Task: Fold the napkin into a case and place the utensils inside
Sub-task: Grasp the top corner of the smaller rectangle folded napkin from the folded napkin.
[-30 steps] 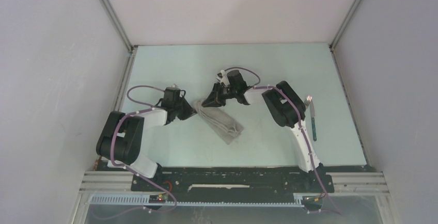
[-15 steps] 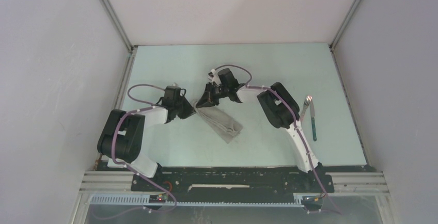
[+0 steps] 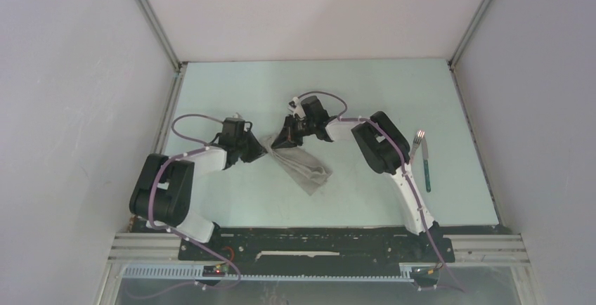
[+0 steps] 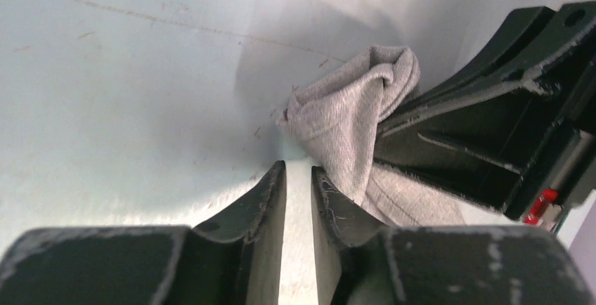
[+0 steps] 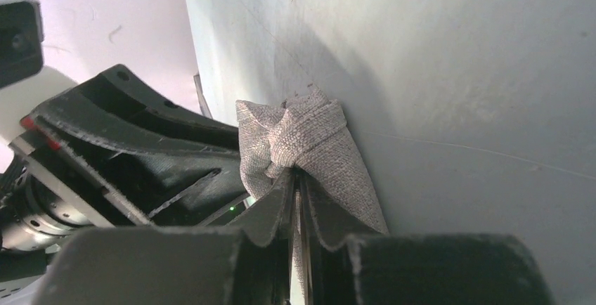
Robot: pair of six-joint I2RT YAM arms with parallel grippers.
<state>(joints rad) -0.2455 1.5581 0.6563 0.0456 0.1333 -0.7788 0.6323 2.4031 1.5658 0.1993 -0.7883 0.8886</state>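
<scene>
The left gripper's fingers are over table next to the napkin's bunched corner, so the left gripper needs to open and take that corner [image 4: 339, 124] before the right gripper lets it go.
The taupe-grey napkin [image 3: 303, 168] lies as a narrow folded strip slanting across the middle of the table. My right gripper [image 5: 297, 173] is shut on the strip's bunched far-left corner [image 5: 309, 133], and cloth shows between its fingers. My left gripper [image 4: 298, 168] sits right beside that corner [image 4: 351, 115]. Its jaws are a narrow gap apart with only bare table between them, and the right finger touches the cloth. In the top view the left gripper [image 3: 261, 152] and the right gripper [image 3: 284, 142] almost meet. The utensils [image 3: 425, 164], silver tines and a teal handle, lie at the far right.
The pale green table [image 3: 232, 94] is walled on the left, back and right by white panels. The right arm's elbow [image 3: 379, 147] stands between the napkin and the utensils. The arm bases and a black rail [image 3: 302, 243] line the near edge.
The right gripper has moved left onto the napkin's far-left corner and shut on it. The left gripper's jaws have parted slightly; that arm has barely moved.
</scene>
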